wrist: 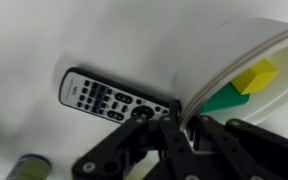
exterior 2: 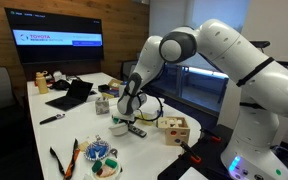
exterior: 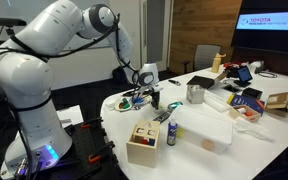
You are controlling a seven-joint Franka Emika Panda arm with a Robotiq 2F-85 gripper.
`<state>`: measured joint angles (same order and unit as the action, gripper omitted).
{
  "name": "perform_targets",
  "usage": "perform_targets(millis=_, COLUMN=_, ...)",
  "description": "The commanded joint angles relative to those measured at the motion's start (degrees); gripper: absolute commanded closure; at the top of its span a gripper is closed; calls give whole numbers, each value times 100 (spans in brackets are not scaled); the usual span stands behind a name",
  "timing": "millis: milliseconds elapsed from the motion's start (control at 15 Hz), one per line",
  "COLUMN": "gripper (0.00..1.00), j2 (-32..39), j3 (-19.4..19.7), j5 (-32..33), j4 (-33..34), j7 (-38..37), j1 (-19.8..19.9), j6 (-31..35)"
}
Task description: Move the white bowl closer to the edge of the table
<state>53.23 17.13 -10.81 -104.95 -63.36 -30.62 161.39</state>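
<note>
My gripper is to let go of the white bowl on the bare table point(exterior: 122, 117) by the edge of the table near the wooden box.
In the wrist view the white bowl point(wrist: 246, 48) fills the upper right, with yellow and green pieces inside it. My gripper point(wrist: 174, 120) is shut on its rim, one finger inside and one outside. In both exterior views the gripper point(exterior: 152, 97) point(exterior 2: 125, 117) is low over the white table point(exterior: 184, 120) point(exterior 2: 79, 128), well in from its rounded edge. The bowl point(exterior 2: 119, 127) shows just beneath the fingers in an exterior view. In the exterior view from the table's rounded end the fingers largely hide it.
A black remote point(wrist: 104, 98) point(exterior 2: 136, 130) lies right beside the bowl. A wooden box point(exterior: 144, 142) point(exterior 2: 174, 128), a small bottle point(exterior: 171, 133), a green and silver can point(exterior: 195, 94) and a white container point(exterior: 212, 130) stand nearby. A laptop point(exterior 2: 72, 95) and clutter fill the far end.
</note>
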Motion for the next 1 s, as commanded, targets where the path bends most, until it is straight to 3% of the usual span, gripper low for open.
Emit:
perform_targets(millis=0, gripper=98, j2=-520, j3=116, j5=189, j4=-1058, j7=-597, j1=-254, j6=204)
perform_targets(millis=467, gripper=98, j2=-1184, j3=-593, j5=115, j4=-2092, j7=-351, j1=303, j6=300)
perform_targets(millis=933, gripper=98, j2=-1363, j3=-1290, j5=-68, j4=-2796, j7=-448, j1=799, j6=354)
